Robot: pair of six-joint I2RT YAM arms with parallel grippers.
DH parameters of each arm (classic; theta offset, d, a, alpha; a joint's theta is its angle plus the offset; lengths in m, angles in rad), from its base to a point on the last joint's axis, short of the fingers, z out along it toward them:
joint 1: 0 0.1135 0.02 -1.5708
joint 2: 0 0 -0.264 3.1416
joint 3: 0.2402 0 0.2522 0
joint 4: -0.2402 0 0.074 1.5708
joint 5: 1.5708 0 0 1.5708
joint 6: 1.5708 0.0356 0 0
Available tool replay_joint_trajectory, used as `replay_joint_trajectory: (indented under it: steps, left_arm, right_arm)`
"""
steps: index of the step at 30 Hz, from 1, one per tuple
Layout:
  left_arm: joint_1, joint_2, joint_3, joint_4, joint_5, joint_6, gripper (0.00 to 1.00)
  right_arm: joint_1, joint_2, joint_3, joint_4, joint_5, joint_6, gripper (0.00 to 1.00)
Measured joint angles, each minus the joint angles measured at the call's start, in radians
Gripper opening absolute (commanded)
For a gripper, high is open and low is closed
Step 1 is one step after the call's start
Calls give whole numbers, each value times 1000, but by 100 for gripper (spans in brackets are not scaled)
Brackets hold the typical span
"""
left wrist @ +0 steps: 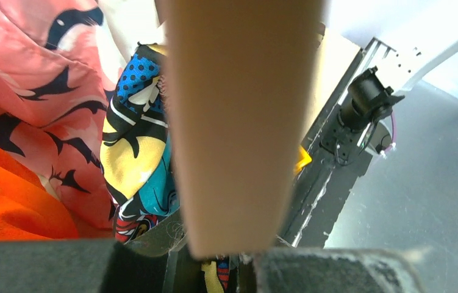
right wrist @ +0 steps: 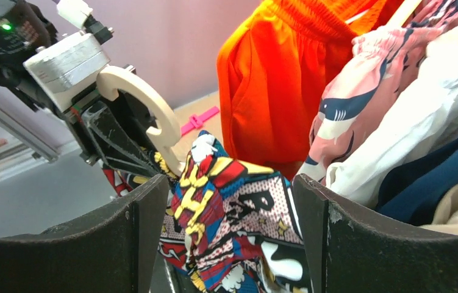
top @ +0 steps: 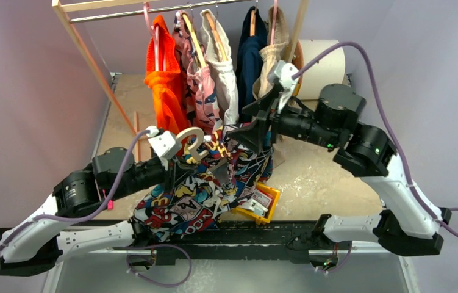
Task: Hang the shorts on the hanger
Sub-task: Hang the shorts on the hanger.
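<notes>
Next, I take the shorts' loose fold [right wrist: 255,190] with my right gripper and pull it toward the hanger's far end, because the shorts bunch up close to the hanger's hook.
The comic-print shorts [top: 199,192] hang draped over the pale hanger [top: 192,144], whose hook sticks up above the cloth. My left gripper [top: 170,160] is shut on the hanger just below the hook. In the left wrist view the hanger [left wrist: 238,122] rises blurred from between the jaws of my left gripper [left wrist: 214,253], with the shorts [left wrist: 135,140] beside it. My right gripper [top: 252,132] is at the shorts' upper right. In the right wrist view my right gripper [right wrist: 232,226] stands open, and a fold of the shorts [right wrist: 238,207] lies loose between its fingers [right wrist: 135,232]. The hook [right wrist: 153,116] shows beyond.
A wooden rack behind holds an orange garment [top: 165,85], a pink patterned one [top: 200,91], a white one [top: 226,79], a navy one [top: 250,61] and a beige one [top: 272,58]. A yellow box [top: 261,204] lies under the shorts. A cream roll [top: 322,64] stands at the back right.
</notes>
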Motion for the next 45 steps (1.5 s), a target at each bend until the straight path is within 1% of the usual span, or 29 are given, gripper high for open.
replay_joint_trajectory:
  steps: [5, 11, 22, 25, 28, 30, 32, 34, 35, 40, 45]
  left_arm:
    - [0, 26, 2, -21, 10, 2, 0]
    - [0, 37, 2, -22, 11, 3, 0]
    - [0, 75, 2, -20, 16, 18, 0]
    - [0, 90, 2, -20, 22, 18, 0]
    - [0, 100, 2, -19, 28, 18, 0]
    - [0, 101, 2, -19, 29, 18, 0]
    - [0, 100, 2, -19, 29, 18, 0]
    - [0, 100, 2, -19, 28, 18, 0]
    - [0, 99, 2, -20, 29, 18, 0]
    - [0, 82, 2, -26, 24, 17, 0]
    - [0, 24, -21, -28, 10, 14, 0]
  right_arm:
    - [19, 50, -34, -2, 3, -25, 82]
    - [52, 58, -130, -20, 6, -42, 82]
    - [63, 55, -141, -14, 58, -57, 84]
    - [64, 55, -143, -10, 63, -62, 81]
    - [64, 55, -156, -6, 68, -68, 71]
    - [64, 58, -166, -11, 81, -72, 54]
    - [64, 67, -169, -18, 89, -77, 30]
    - [65, 77, -169, -21, 102, -80, 9]
    - [66, 80, -169, -21, 111, -81, 1]
    - [65, 60, -186, -7, 157, -31, 0]
    - [65, -38, -241, 44, 219, 79, 0]
